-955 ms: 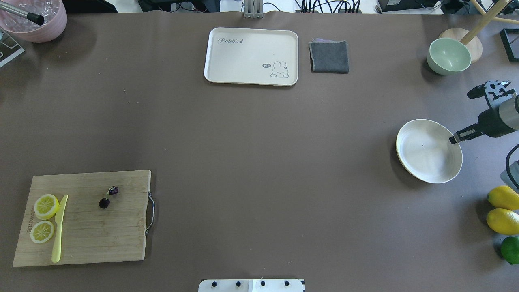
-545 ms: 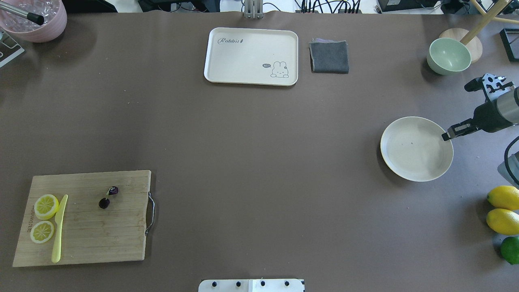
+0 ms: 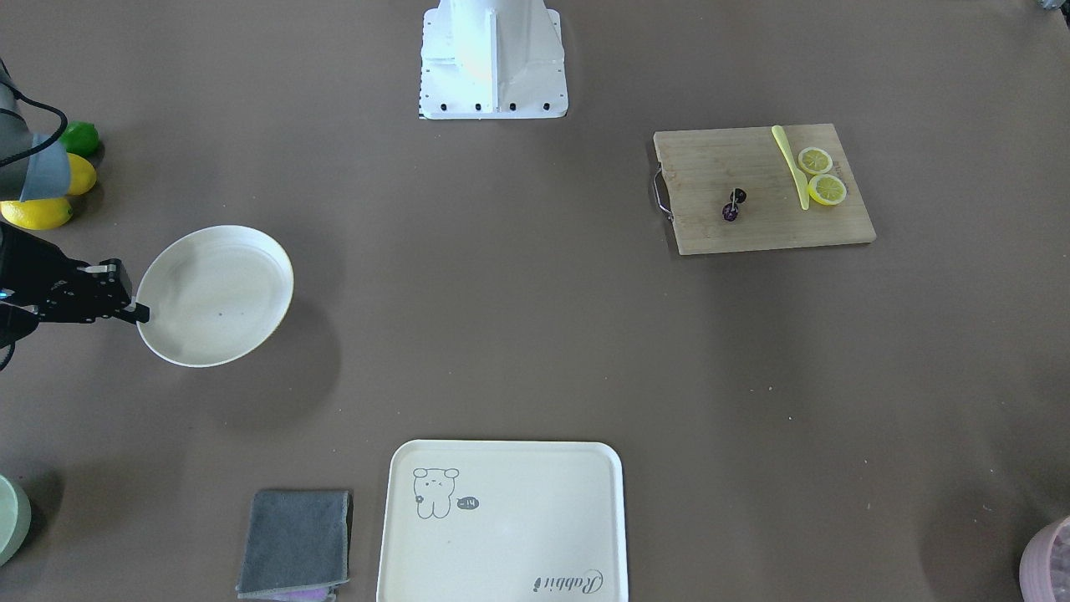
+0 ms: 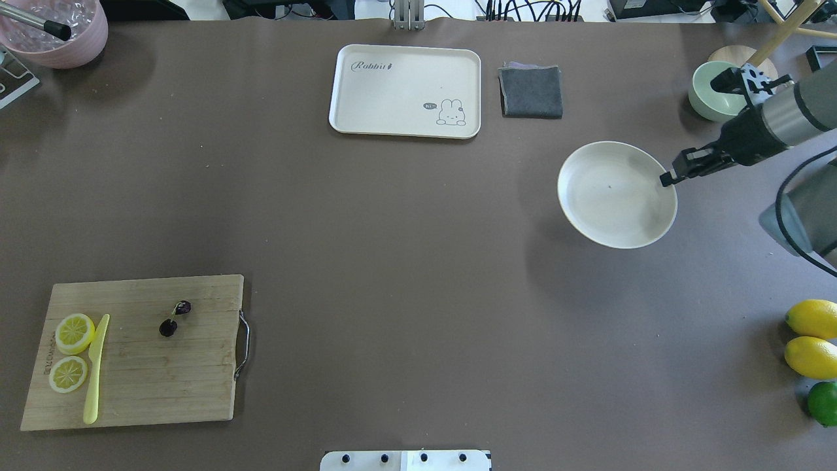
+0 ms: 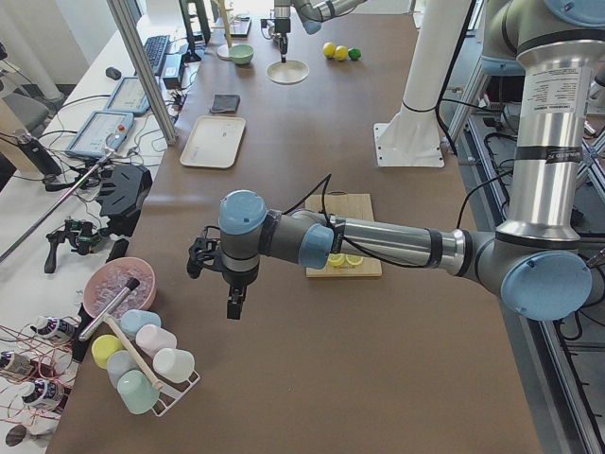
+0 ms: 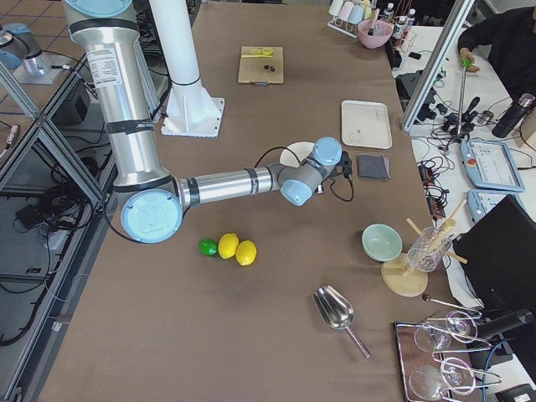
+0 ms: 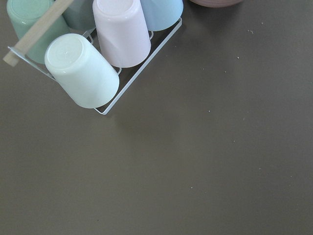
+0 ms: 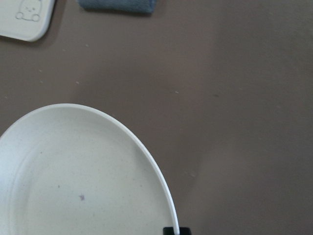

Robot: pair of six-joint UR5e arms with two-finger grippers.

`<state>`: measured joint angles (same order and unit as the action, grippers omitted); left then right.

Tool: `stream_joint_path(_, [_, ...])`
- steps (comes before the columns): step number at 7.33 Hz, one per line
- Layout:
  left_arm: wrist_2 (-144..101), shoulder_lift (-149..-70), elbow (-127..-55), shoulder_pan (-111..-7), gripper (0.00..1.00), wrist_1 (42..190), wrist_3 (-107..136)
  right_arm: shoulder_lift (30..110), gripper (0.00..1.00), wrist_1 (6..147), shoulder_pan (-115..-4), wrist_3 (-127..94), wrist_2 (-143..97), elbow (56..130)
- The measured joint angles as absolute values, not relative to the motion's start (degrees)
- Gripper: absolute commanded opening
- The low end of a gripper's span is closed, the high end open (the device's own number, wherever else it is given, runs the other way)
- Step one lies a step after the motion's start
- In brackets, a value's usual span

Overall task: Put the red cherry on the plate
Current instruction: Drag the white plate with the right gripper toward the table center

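Note:
Next, my right gripper releases the plate on the bare table (image 3: 512, 286) between the white stand and the cream tray.
The red cherry (image 4: 173, 318) (image 3: 734, 205), a tiny dark pair on thin stems, lies on the wooden cutting board (image 4: 163, 373) at the near left. The cream-white plate (image 4: 614, 196) (image 3: 213, 293) (image 8: 73, 181) hangs above the table at the right and casts a shadow. My right gripper (image 4: 667, 178) (image 3: 140, 314) is shut on the plate's rim. My left gripper (image 5: 233, 305) shows only in the exterior left view, hovering near the cup rack far from the cherry; I cannot tell if it is open or shut.
Two lemon slices (image 4: 72, 350) and a yellow knife (image 4: 95, 369) share the board. A cream tray (image 4: 405, 91), grey cloth (image 4: 531, 91) and green bowl (image 4: 709, 98) stand at the back. Whole lemons (image 4: 811, 340) and a lime lie near right. Upturned cups (image 7: 102, 54) sit below the left wrist.
The right gripper has carried the plate away from the robot and toward the table's middle, higher above the surface. The cherry and board have not moved.

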<state>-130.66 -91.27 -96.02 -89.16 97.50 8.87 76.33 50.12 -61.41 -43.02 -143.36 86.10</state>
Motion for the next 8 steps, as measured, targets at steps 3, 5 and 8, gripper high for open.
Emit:
stream_joint_path(3, [-136.31, -92.51, -97.28, -89.07, 0.98, 97.33, 9.13, 66.61, 0.00, 50.29, -50.50, -59.75, -132.59, 87.60])
stream_joint_path(5, [-137.61, -93.03, -98.15, -88.90, 0.98, 97.47, 9.16, 62.63, 0.00, 50.62, -41.38, -66.67, -121.38, 87.91])
stream_joint_path(8, [-137.59, -93.72, -97.97, -88.02, 0.98, 98.12, 9.02, 59.91, 0.00, 50.91, -33.97, -70.32, -112.06, 87.17])
